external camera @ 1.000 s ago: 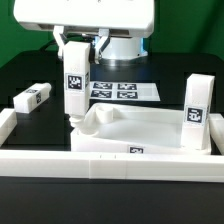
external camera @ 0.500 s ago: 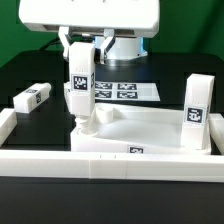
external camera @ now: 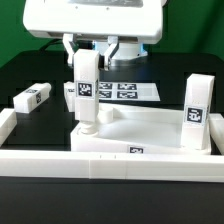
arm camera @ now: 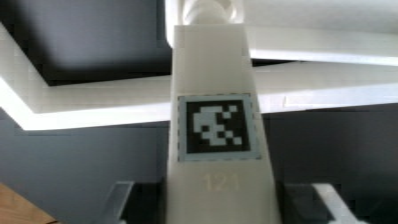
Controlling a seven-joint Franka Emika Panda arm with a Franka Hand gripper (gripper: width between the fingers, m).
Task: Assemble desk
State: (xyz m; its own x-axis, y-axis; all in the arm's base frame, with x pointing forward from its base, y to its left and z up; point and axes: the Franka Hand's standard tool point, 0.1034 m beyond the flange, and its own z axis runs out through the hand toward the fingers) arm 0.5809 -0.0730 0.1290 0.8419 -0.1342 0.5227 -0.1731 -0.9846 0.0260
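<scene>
The robot's gripper should release the white leg, now upright over the tabletop, in the tabletop's near corner socket (external camera: 87,131) (arm camera: 210,12), across from the other standing leg.
My gripper (external camera: 86,48) hangs from above, shut on the top of a white square-section leg (external camera: 87,90) that stands upright, its tag facing the camera. The leg's lower end meets the near corner socket of the white rimmed tabletop (external camera: 150,128) on the exterior view's left; I cannot tell whether it is seated. In the wrist view the leg (arm camera: 217,120) runs down from between the gripper (arm camera: 222,205) fingers toward the tabletop (arm camera: 329,95). A second leg (external camera: 196,110) stands upright at the tabletop's corner on the exterior view's right. A third leg (external camera: 32,98) lies loose on the black table.
A long low white barrier wall (external camera: 110,165) runs across the front and turns back along the exterior view's left. The marker board (external camera: 125,90) lies flat behind the tabletop, close to the held leg.
The gripper has carried the leg slightly toward the exterior view's right and lowered it a little, so its foot stands on the corner socket.
</scene>
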